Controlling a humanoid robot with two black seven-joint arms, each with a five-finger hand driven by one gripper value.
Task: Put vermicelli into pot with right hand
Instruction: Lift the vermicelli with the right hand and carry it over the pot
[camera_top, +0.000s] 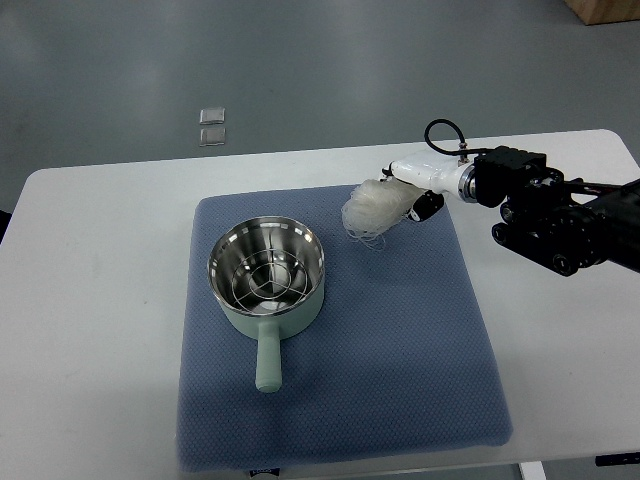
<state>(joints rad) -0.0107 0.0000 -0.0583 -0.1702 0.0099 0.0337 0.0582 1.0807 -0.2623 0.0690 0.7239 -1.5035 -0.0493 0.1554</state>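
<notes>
The robot's right gripper needs to release the vermicelli, which hangs over the mat's far edge now, on the wire rack inside the pale green pot (271, 262).
A pale green pot (266, 272) with a shiny steel inside and a wire rack stands on the blue mat, its handle pointing toward the near edge. A whitish bundle of vermicelli (372, 208) hangs up and right of the pot, over the mat's far edge. My right hand (405, 196) comes in from the right and is shut on the vermicelli, its white and black fingers wrapped around the bundle's right end. Loose strands dangle below the bundle. The left arm does not show.
The blue textured mat (400, 350) covers the middle of the white table (90, 300). Two small clear squares (211, 126) lie on the grey floor beyond the table. A brown box corner (605, 10) shows at the top right.
</notes>
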